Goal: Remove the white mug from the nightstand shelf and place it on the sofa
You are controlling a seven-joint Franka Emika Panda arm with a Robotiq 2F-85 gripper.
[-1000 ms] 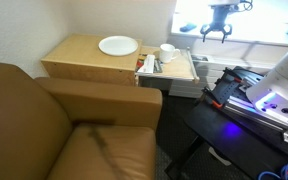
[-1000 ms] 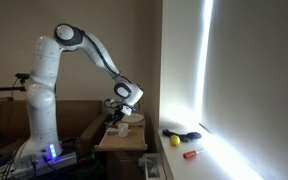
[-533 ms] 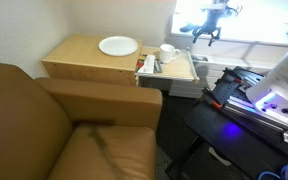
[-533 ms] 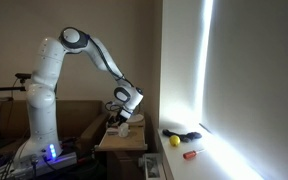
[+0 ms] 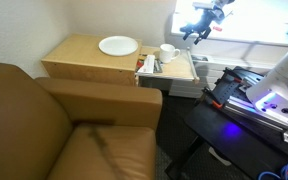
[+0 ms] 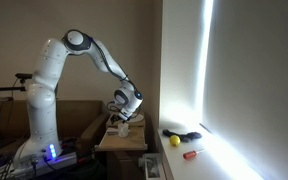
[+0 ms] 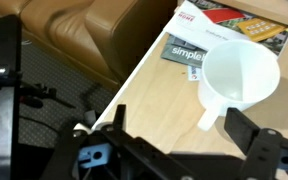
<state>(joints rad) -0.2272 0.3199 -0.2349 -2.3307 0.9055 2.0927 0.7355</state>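
I will close my gripper on the white mug's handle (image 5: 176,53) (image 7: 210,118), because it points toward my open fingers.
The white mug (image 5: 168,52) stands upright on the pale pull-out shelf (image 5: 180,72) of the tan nightstand (image 5: 79,60). In the wrist view the mug (image 7: 240,74) is seen from above, empty, its handle pointing toward my jaws. My gripper (image 5: 196,32) is open and empty, hanging above and just beyond the mug; in the wrist view (image 7: 184,135) its two black fingers spread either side of the handle. The tan-brown leather sofa (image 5: 69,125) fills the near side and shows in the wrist view (image 7: 94,30). In an exterior view my gripper (image 6: 123,113) hovers over the shelf.
A flat white plate (image 5: 118,45) lies on the nightstand top. Booklets (image 7: 189,55) lie on the shelf beside the mug. A black table with blue light (image 5: 249,105) stands next to the shelf. A bright window sill (image 6: 189,145) holds small objects.
My gripper has moved along the window toward the mug, from beyond the shelf's far side to nearly above it. The mug has not moved.
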